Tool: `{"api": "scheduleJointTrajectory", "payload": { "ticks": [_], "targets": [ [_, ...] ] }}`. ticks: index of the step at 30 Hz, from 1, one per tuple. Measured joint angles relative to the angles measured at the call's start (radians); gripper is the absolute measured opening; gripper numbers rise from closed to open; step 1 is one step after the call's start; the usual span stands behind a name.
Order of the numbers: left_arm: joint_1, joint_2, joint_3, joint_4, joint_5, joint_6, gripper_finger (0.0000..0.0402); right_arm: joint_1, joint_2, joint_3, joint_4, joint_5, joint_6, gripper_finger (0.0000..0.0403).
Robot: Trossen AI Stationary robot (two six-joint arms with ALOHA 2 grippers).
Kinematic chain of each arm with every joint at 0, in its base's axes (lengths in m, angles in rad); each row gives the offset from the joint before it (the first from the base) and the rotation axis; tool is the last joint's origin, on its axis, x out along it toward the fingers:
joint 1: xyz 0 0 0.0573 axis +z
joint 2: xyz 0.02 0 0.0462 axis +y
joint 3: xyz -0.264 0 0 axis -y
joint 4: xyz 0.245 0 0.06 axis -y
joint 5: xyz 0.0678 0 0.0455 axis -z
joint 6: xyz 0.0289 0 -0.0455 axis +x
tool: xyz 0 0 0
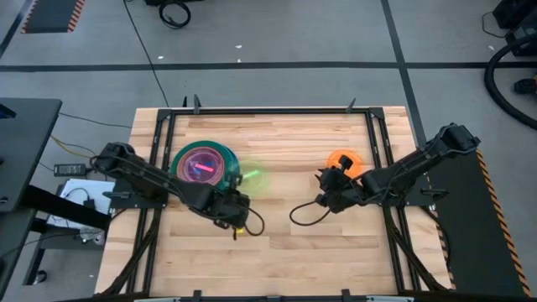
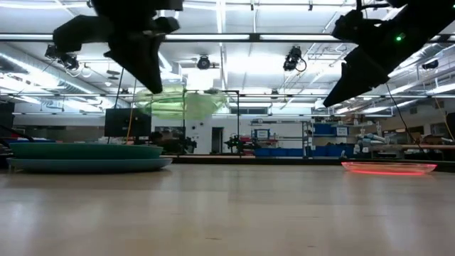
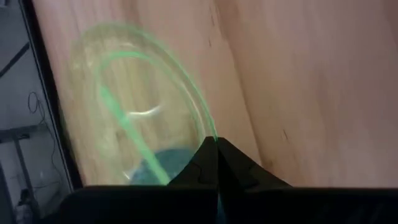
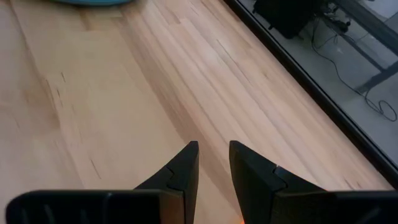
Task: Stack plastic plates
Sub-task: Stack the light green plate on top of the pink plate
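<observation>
I should let go of the lime plate with my left gripper on the pink plate (image 1: 200,165) at the top of the teal-rimmed stack.
A stack of plates (image 1: 204,164) rests flat on the table's left half, teal at the rim with a pink plate on top; the low view shows the stack (image 2: 85,155) as teal over blue. My left gripper (image 1: 241,191) is just right of the stack, shut on a translucent lime plate (image 1: 253,178), which is in the air (image 2: 181,103). An orange plate (image 1: 341,158) lies flat on the right half (image 2: 387,168). My right gripper (image 1: 329,183) hovers beside it, open and holding nothing (image 4: 213,155). The other plates are hidden or out of view. My left gripper (image 3: 216,149) pinches the lime plate by its rim (image 3: 208,134) between the two fingers. The plate is lifted clear of the table and sticks out past the fingertips, roughly level in the low view (image 2: 181,103).
A dark metal frame (image 1: 268,111) runs around the wooden table top. Cables loop beneath both wrists (image 1: 302,214). Bare wood lies between the two arms and along the near edge (image 1: 277,260).
</observation>
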Motion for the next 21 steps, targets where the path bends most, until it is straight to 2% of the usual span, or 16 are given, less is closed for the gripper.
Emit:
{"api": "scheduleJointTrajectory", "payload": {
  "ticks": [11, 17, 21],
  "targets": [
    [-0.004, -0.262, -0.292, 0.012, -0.056, -0.23, 0.0, -0.04, 0.0, -0.001, 0.037, -0.028, -0.051, 0.01],
    [-0.002, -0.385, -0.402, -0.006, -0.072, -0.327, 0.0, -0.043, 0.0, -0.001, 0.053, -0.037, -0.054, 0.01],
    [-0.002, -0.42, -0.449, -0.037, -0.077, -0.389, 0.0, -0.043, 0.0, -0.002, 0.065, -0.048, -0.063, 0.01]
  ]
}}
